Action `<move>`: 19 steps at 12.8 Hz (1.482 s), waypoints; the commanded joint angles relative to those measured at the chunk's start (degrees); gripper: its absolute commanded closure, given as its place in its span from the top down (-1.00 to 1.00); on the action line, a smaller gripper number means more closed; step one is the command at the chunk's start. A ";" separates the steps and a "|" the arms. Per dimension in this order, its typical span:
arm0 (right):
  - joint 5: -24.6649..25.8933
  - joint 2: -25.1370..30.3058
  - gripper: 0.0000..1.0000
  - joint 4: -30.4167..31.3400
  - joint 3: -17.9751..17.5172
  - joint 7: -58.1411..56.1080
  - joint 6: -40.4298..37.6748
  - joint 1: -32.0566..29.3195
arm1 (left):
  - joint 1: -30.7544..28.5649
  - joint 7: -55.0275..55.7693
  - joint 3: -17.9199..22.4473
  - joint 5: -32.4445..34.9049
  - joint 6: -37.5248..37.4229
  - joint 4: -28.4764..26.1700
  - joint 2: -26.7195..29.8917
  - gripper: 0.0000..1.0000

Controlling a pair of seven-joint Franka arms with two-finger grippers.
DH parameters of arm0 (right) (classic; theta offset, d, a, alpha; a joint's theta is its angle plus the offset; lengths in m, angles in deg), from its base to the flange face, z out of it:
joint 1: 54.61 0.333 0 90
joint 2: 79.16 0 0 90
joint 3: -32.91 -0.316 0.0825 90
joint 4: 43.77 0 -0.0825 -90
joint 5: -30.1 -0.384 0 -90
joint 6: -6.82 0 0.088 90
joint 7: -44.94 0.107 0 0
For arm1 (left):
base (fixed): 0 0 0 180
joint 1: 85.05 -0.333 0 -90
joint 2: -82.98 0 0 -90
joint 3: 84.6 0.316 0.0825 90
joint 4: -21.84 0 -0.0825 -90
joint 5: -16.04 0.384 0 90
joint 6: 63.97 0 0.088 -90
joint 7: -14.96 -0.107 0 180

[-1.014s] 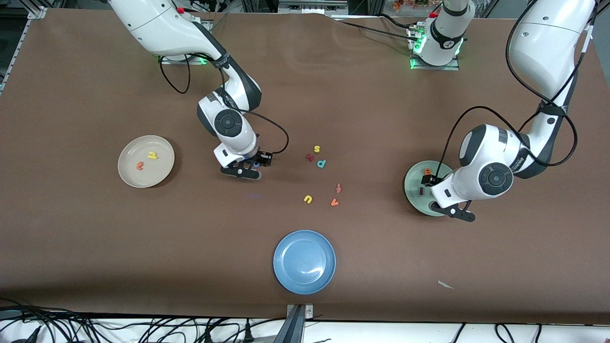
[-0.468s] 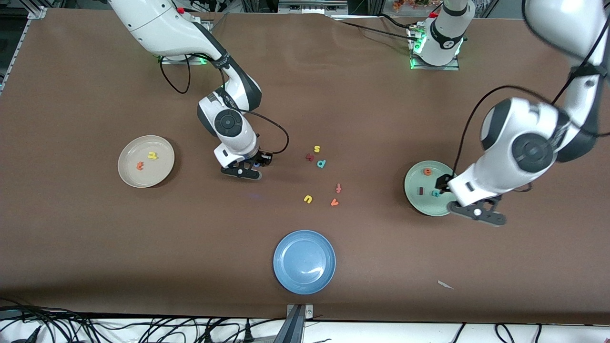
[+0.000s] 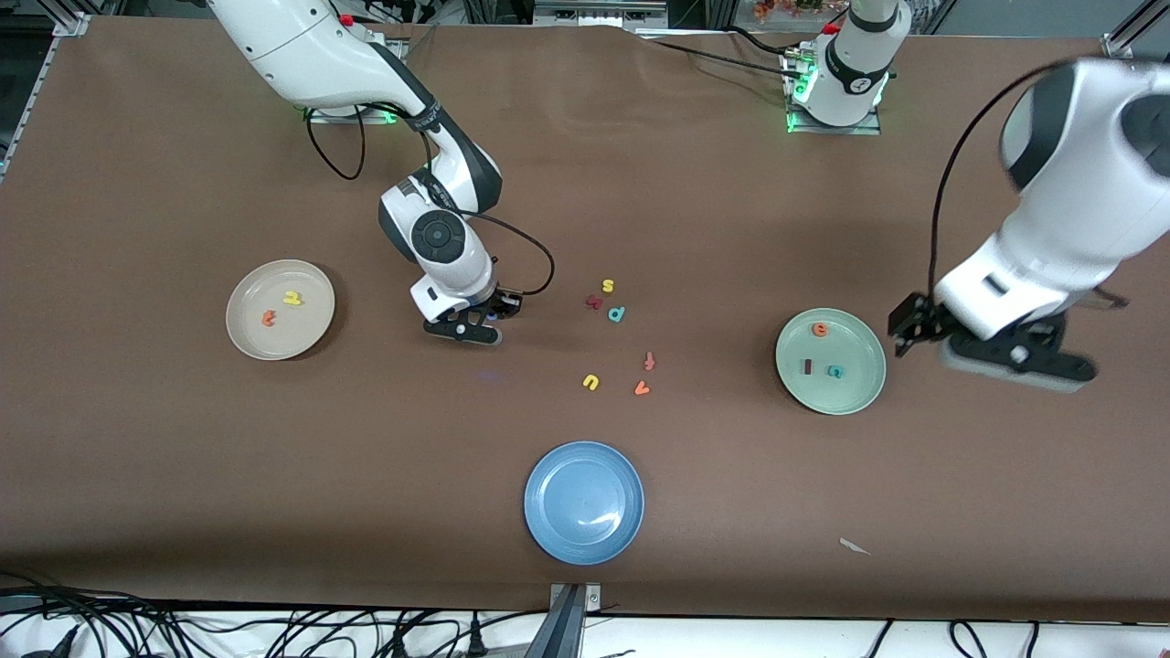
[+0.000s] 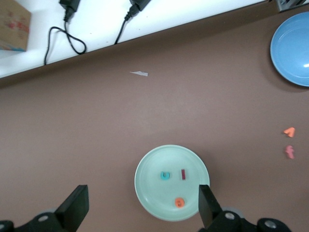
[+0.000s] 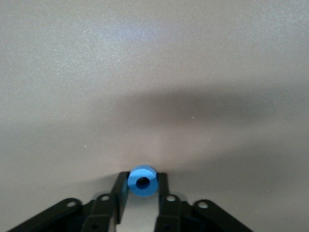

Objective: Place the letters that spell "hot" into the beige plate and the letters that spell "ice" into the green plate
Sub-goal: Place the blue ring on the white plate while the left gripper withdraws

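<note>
My right gripper is to take the blue o to its spot just behind the yellow h. I will let go of it there, in the beige plate (image 3: pixel 281 287).
My right gripper (image 5: pixel 143 186) is down at the table, shut on the blue ring-shaped o (image 5: pixel 143 181), between the beige plate (image 3: pixel 251 343) and the loose letters. In that plate lie the yellow h (image 3: pixel 292 297) and the orange t (image 3: pixel 268 318). The green plate (image 3: pixel 855 397) holds the orange e (image 3: pixel 820 330), the dark red i (image 3: pixel 807 366) and the teal c (image 3: pixel 834 371). My left gripper (image 4: pixel 140 210) hangs open and empty, high over the green plate's rim (image 4: pixel 145 193).
Loose letters lie mid-table: yellow s (image 3: pixel 607 286), a dark red letter (image 3: pixel 594 301), teal d (image 3: pixel 617 314), red-orange f (image 3: pixel 649 361), yellow u (image 3: pixel 590 382), orange v (image 3: pixel 642 388). A blue plate (image 3: pixel 583 503) sits nearer the camera. A paper scrap (image 3: pixel 855 546) lies near the front edge.
My right gripper's fingers have closed on the blue o. My left arm has risen and swung off the green plate toward its own end of the table.
</note>
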 commanded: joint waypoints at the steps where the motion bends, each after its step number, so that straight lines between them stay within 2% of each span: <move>1: 0.96 -0.02 -0.53 -0.30 0.30 -0.13 -0.01 0.41 | 5.98 -1.07 7.82 -2.85 -6.57 -2.77 8.45 1.00; 2: 0.96 0.07 -0.58 -0.38 0.30 -0.13 -0.18 0.32 | 6.43 -0.99 9.50 -4.77 -6.94 -2.77 9.95 1.00; 3: 0.87 0.24 -0.70 -0.73 0.30 -0.13 -1.49 0.23 | 6.18 -1.16 10.12 -5.58 -7.03 -3.03 11.35 1.00; 7: -0.01 1.47 -0.74 -7.22 0.47 -2.75 -13.85 -1.08 | 6.18 -1.16 12.32 -6.29 -11.60 -7.06 17.60 1.00; 11: -4.40 5.16 -0.74 -9.61 1.08 -18.89 -24.41 -8.01 | 5.74 -5.55 13.47 -6.73 -11.69 -7.25 17.61 1.00; 12: -4.41 5.86 -0.74 -9.44 2.66 -22.16 -27.66 -8.90 | 5.74 -5.64 13.47 -6.73 -11.86 -7.16 17.26 1.00; 14: -4.41 6.84 -0.72 -9.26 8.09 -30.23 -31.72 -8.91 | 6.17 -5.56 13.47 -6.73 -12.21 -6.20 16.21 1.00; 17: -4.49 7.10 -0.71 -7.07 17.06 -43.15 -33.84 -8.91 | 5.91 -5.56 13.38 -6.90 -12.39 -6.11 15.06 1.00; 19: -4.58 7.01 -0.71 -5.14 21.55 -51.68 -33.23 -9.17 | 6.26 -5.03 12.95 -6.81 -13.35 -5.76 15.06 1.00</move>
